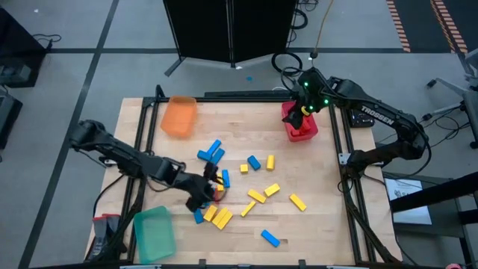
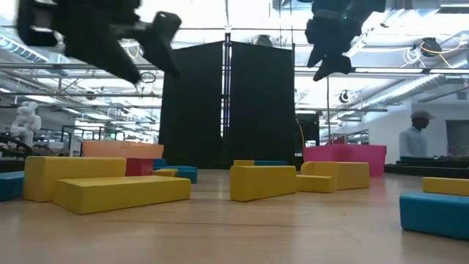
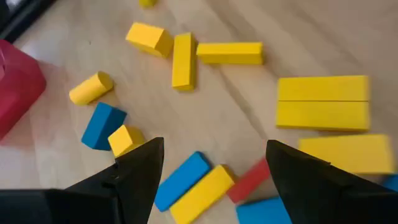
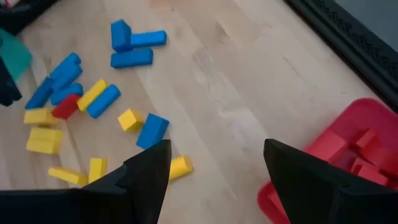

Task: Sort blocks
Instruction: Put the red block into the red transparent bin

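The robot's left gripper needs to next close on the middle of the red block [image 1: 218,196] [image 3: 250,180], which lies between a yellow block and a blue block.
Red, blue and yellow blocks [image 1: 254,183] lie scattered flat on the wooden table. My left gripper [image 1: 209,190] hovers open above the near-left cluster. In the left wrist view its gripper [image 3: 214,162] stands over a blue block [image 3: 181,179], a yellow block [image 3: 202,194] and a red block [image 3: 249,180]. My right gripper [image 1: 302,104] hangs open at the far right, beside and above the red tray [image 1: 300,125]. In the right wrist view this gripper [image 4: 217,162] shows the red tray [image 4: 348,155] holding a few red blocks [image 4: 364,163].
An orange tray [image 1: 179,116] sits at the far left of the table and a green tray [image 1: 153,232] at the near-left corner. A lone blue block [image 1: 269,238] lies near the front edge. A person [image 2: 419,139] stands in the room beyond the table.
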`<state>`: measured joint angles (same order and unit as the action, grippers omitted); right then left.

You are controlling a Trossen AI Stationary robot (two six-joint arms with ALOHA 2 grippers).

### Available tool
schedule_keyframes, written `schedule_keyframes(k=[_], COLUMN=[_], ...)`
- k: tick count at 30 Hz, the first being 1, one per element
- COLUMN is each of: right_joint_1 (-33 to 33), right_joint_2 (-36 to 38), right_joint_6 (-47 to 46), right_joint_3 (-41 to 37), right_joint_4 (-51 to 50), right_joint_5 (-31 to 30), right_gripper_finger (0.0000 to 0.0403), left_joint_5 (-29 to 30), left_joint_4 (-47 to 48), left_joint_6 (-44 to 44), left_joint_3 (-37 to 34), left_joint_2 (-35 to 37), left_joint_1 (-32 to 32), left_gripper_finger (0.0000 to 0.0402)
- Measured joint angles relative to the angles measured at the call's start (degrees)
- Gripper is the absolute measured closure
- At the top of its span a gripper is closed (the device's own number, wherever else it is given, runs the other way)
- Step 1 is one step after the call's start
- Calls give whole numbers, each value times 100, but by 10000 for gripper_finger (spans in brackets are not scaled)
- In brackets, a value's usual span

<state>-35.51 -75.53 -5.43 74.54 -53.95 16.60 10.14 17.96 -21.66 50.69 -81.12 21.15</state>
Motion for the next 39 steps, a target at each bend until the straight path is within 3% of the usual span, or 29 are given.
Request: schedule_keyframes(k=[8,18,27,39], right_joint_1=[0,0,0,0], right_joint_2=[0,0,0,0], right_joint_6=[209,210,210,209], right_joint_3=[-2,-2,-2,-2], right_joint_4=[-104,-121,-120,-118], right_joint_5=[2,0,0,0], right_gripper_finger=[147,147,147,147], left_joint_5=[-145,-267,-303,-234], left_joint_4=[673,1701,1390,1021], left_joint_6=[-710,-1370,-1927,-2284], left_joint_3=[589,751,748,762], left_joint_2=[-1082,-1246,-1343,-2000], left_joint_1=[-99,-94,-117,-162], left_gripper_finger=[112,112,112,118])
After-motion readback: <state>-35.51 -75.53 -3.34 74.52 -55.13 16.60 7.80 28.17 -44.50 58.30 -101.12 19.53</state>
